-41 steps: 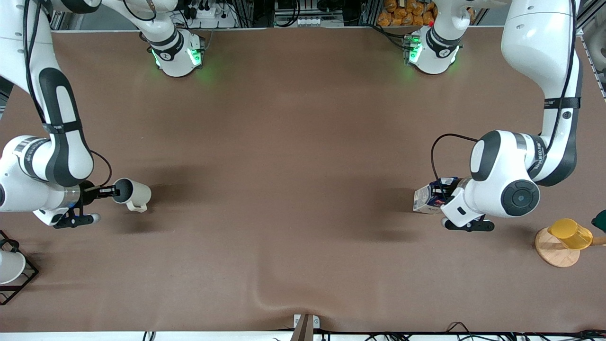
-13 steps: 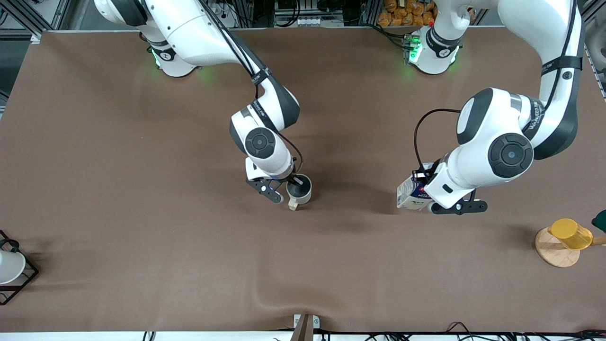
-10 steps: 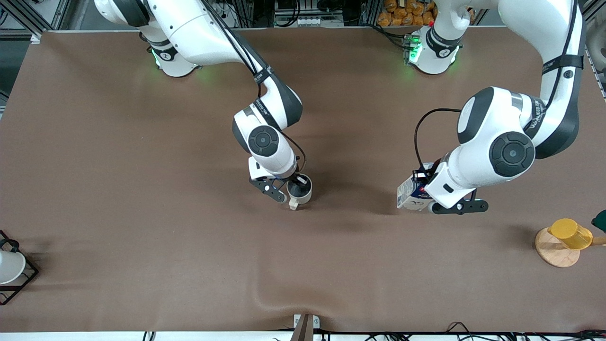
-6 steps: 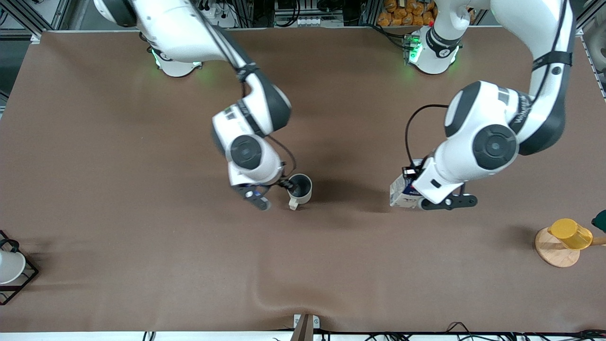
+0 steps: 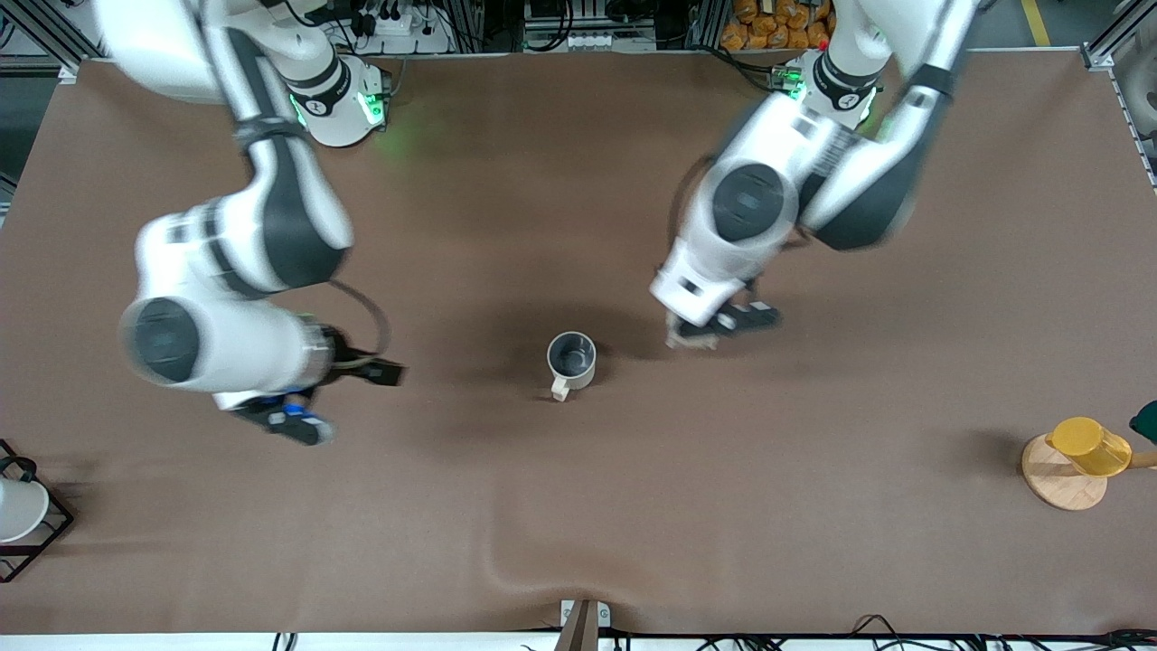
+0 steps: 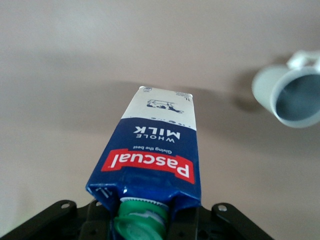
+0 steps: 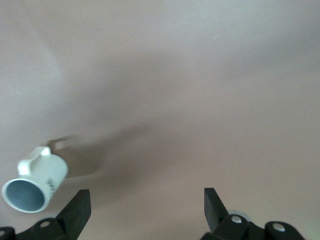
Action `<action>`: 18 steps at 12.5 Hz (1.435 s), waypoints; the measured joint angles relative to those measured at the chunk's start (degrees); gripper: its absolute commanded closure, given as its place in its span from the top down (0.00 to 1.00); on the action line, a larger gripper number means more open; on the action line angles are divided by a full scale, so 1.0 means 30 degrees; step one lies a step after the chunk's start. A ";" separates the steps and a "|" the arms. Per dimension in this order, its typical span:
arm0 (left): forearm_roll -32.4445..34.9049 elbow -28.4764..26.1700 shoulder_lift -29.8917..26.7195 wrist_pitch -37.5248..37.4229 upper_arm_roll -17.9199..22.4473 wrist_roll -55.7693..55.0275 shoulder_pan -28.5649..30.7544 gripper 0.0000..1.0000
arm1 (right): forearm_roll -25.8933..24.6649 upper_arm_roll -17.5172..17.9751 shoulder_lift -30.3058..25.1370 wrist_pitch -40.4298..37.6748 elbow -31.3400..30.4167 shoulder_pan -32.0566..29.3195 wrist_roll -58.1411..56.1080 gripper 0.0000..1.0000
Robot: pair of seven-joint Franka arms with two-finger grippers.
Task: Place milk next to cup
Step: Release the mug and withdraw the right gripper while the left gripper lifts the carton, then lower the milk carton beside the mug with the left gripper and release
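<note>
I need to let go of the milk with my left gripper on the table, close against the cream cup's side (image 5: 579, 337) (image 6: 264, 116) opposite its handle.
The cream cup (image 5: 571, 359) stands upright at mid-table, handle toward the front camera. My left gripper (image 5: 700, 330) is shut on the milk (image 5: 675, 340), held tilted over the table just beside the cup, toward the left arm's end. In the left wrist view the blue carton (image 6: 155, 160) with its green cap sits between my left gripper's (image 6: 147, 220) fingers, and the cup (image 6: 292, 95) shows apart from it. My right gripper (image 5: 384, 372) is open and empty, off the cup toward the right arm's end. The right wrist view shows the right gripper (image 7: 145, 207) with its jaws wide and the cup (image 7: 37, 182) off to one side.
A yellow cup on a wooden disc (image 5: 1089, 446) stands near the left arm's end, with a dark green thing (image 5: 1146, 420) at the edge. A white cup in a black wire rack (image 5: 18, 511) is at the right arm's end. The cloth has a ridge (image 5: 506, 565) near the front edge.
My right gripper let go of the cup and drew away toward the right arm's end. My left gripper carried the milk toward the cup. The cup has moved from the right arm's side to mid-table.
</note>
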 measured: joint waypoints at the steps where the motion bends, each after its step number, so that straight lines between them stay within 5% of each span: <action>1: -0.0263 0.0016 0.0025 -0.0160 -0.0055 -0.1068 -0.0945 0.00 | -0.0242 0.0000 -0.0052 -0.0083 -0.0049 -0.0563 -0.0700 1.00; 5: -0.1696 0.0844 0.1430 0.0098 -0.0094 -0.3611 -0.3755 0.00 | -0.1028 -0.0048 -0.0703 0.1254 -0.1773 -0.2762 -0.4734 1.00; 8: -0.1757 0.2026 0.3324 0.2232 -0.0033 -0.3935 -0.4089 0.00 | -0.1022 -0.0060 -0.1929 0.3332 -0.4614 -0.5430 -0.9540 1.00; 11: -0.1758 0.2305 0.4384 0.3504 0.0175 -0.3093 -0.3996 0.00 | -0.1022 0.0037 -0.3631 0.3460 -0.5956 -0.5787 -1.0339 1.00; 18: -0.1758 0.2484 0.4883 0.3948 0.0818 -0.1644 -0.3916 0.00 | -0.1762 0.0076 -1.2638 0.2724 -1.1198 -0.7061 -1.3682 1.00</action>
